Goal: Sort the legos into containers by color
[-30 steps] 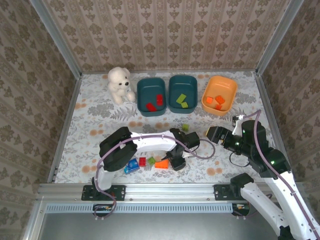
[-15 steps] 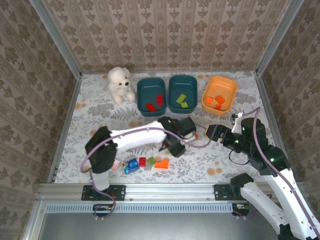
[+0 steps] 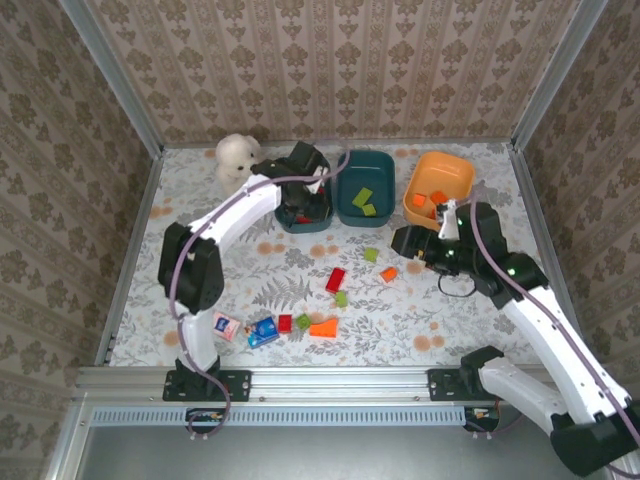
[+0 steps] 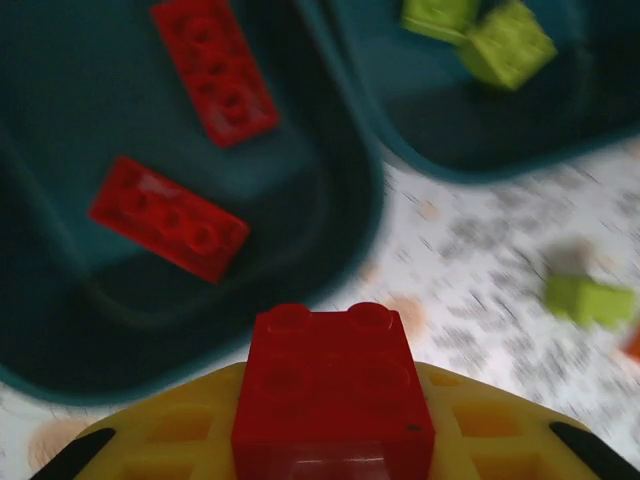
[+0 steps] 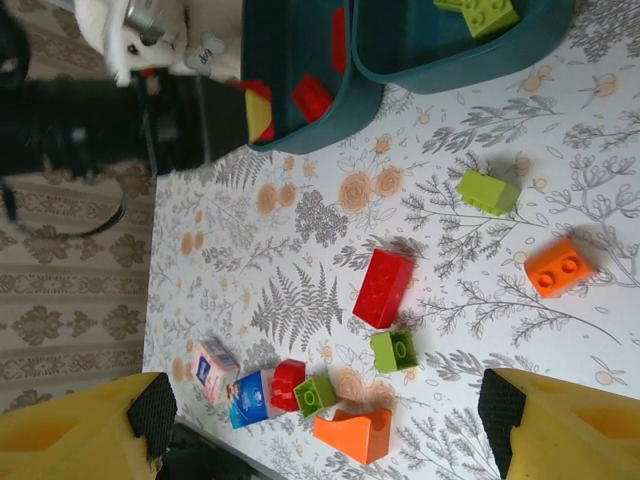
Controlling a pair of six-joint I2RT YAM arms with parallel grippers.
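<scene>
My left gripper is holding the small red lego. It will let go of it between the two red legos inside their teal container [image 3: 307, 200] [image 4: 146, 120].
My left gripper [image 3: 298, 207] is shut on a small red lego [image 4: 333, 385] and hangs at the near rim of the left teal container [image 4: 330, 215], which holds two red legos [image 4: 168, 218]. The middle teal container [image 3: 365, 170] holds green legos [image 4: 505, 45]. Orange pieces lie in the orange container [image 3: 455, 180]. My right gripper [image 3: 405, 241] is open above the table, with nothing between its fingers [image 5: 570, 430]. Loose on the table are a long red lego [image 5: 382, 288], green legos [image 5: 394, 351], an orange brick [image 5: 560, 267] and an orange wedge [image 5: 352, 435].
A white teddy bear [image 3: 235, 155] sits left of the tubs. A blue toy piece [image 3: 263, 332] and a pink-and-white card [image 3: 226, 326] lie near the front edge beside a small red lego [image 3: 285, 322]. Metal rails and patterned walls border the table.
My left arm has swung from the near cluster of legos up to the left teal container, carrying the red lego. The right gripper has shifted slightly left and stayed open.
</scene>
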